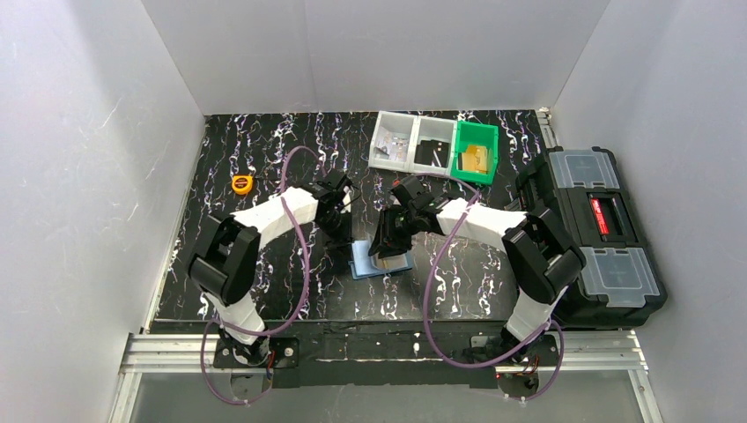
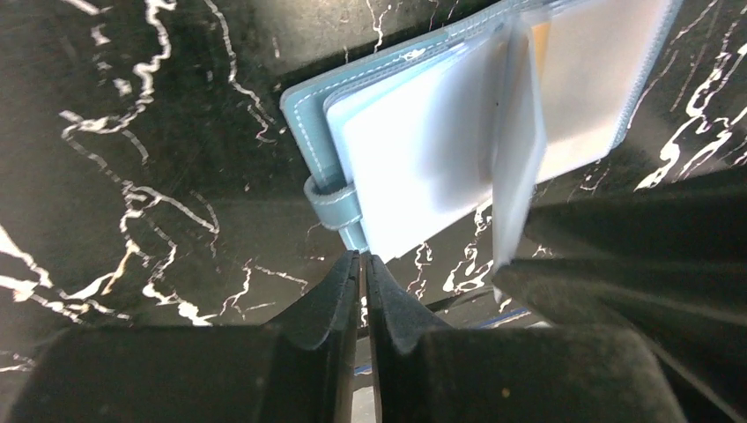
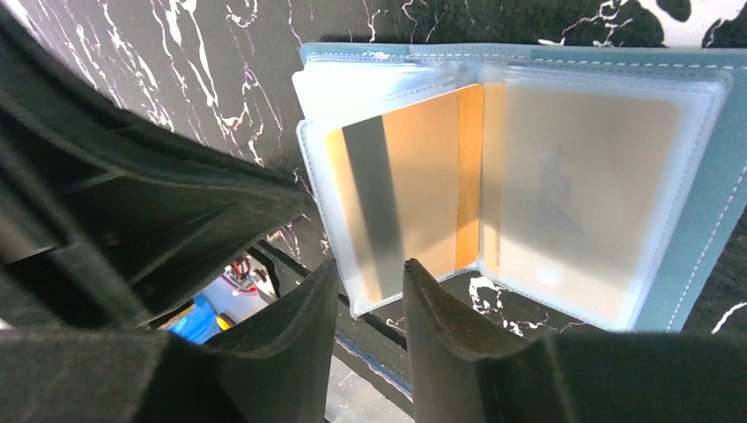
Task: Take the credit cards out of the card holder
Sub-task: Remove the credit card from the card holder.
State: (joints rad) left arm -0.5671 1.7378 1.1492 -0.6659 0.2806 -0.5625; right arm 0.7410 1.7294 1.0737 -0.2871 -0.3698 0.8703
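Observation:
My left gripper will press the gold card's sleeve flat, as it slants off the card holder, before my right gripper takes the gold card's edge at the fold (image 3: 469, 181).
The dusty-blue card holder (image 1: 374, 267) lies open on the black marble table between both grippers. In the right wrist view its blue cover (image 3: 705, 220) frames clear sleeves. A gold credit card (image 3: 423, 176) with a dark stripe sits in the left sleeve, and a paler card (image 3: 573, 194) in the right one. My right gripper (image 3: 370, 269) is partly open, with the left sleeve's lower corner between its fingers. In the left wrist view one sleeve page (image 2: 515, 132) stands lifted. My left gripper (image 2: 363, 257) is shut, its tips at the holder's edge by the strap loop (image 2: 330, 198).
Two clear bins (image 1: 412, 141) and a green bin (image 1: 476, 152) stand at the back of the table. A black toolbox (image 1: 599, 229) sits at the right edge. An orange tape measure (image 1: 241, 183) lies at the left. White walls enclose the table.

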